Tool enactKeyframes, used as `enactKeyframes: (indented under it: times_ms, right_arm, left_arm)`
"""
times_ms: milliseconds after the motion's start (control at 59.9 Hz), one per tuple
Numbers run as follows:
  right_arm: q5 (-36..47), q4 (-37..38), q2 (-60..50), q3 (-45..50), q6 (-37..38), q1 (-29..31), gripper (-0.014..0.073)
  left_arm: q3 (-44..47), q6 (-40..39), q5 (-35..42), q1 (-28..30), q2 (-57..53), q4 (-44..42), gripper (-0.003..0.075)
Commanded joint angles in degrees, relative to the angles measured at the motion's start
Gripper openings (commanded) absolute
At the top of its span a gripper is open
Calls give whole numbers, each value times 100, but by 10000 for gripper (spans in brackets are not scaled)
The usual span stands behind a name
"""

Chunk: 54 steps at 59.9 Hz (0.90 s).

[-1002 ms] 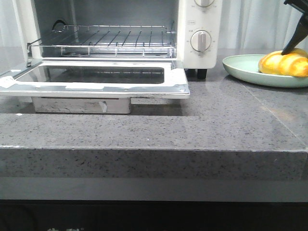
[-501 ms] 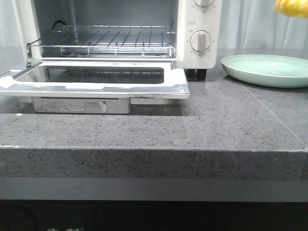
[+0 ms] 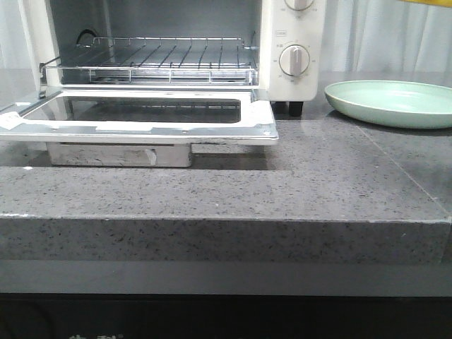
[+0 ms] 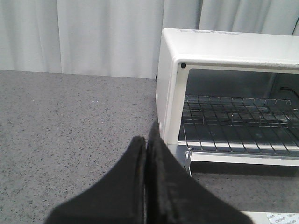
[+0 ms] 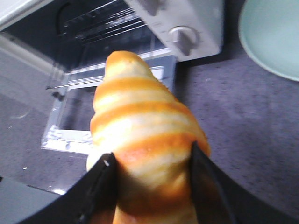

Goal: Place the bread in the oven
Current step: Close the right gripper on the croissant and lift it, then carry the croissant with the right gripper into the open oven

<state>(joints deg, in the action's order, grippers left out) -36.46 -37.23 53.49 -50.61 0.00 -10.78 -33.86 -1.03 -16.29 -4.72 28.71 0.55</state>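
Note:
The golden striped bread will go down from my right gripper onto the middle of the bare wire rack point(image 3: 148, 46) point(image 5: 94, 57) inside the white oven.
The white oven point(image 3: 293, 49) stands at the back left with its glass door point(image 3: 141, 116) folded down flat and its wire rack point(image 3: 155, 60) bare. It also shows in the left wrist view point(image 4: 224, 51) and the right wrist view point(image 5: 177, 28). My right gripper point(image 5: 152, 158) is shut on the golden striped bread point(image 5: 140, 126), high above the counter to the right of the oven. In the front view only a yellow sliver of the bread point(image 3: 427, 2) shows at the top edge. My left gripper point(image 4: 146, 140) is shut and empty, left of the oven.
A pale green plate point(image 3: 392, 102) lies bare on the grey stone counter point(image 3: 282, 183) right of the oven; it also shows in the right wrist view point(image 5: 275, 37). White curtains point(image 4: 93, 32) hang behind. The counter's front edge drops off near me.
The bread was lifted off the green plate by my right gripper and has risen almost out of the top of the front view. The plate is left bare.

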Motion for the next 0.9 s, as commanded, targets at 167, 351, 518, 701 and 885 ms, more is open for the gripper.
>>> enactKeyframes:
  times_ms: [167,351,518,701,885]
  right_arm:
    - [2018,-650,971,-227,-102,-1810,163]
    - [3587,-1222,2123,-630,-95,-2517,164]
    - [4060,-1751,3095,-1328,-95,-2557,164]
    - [3995,-1756,3827,-2197,-95,-2557,164]
    - [3959,-1757,4261,-2793,-95,-2557,164]
  left_arm:
    - [-143,-52,420,11,12,24,-20]
    - [-143,-52,420,11,12,24,-20]
    - [-143,-52,420,11,12,24,-20]
    - [-143,-52,420,11,12,24,-20]
    - [-143,-52,420,11,12,24,-20]
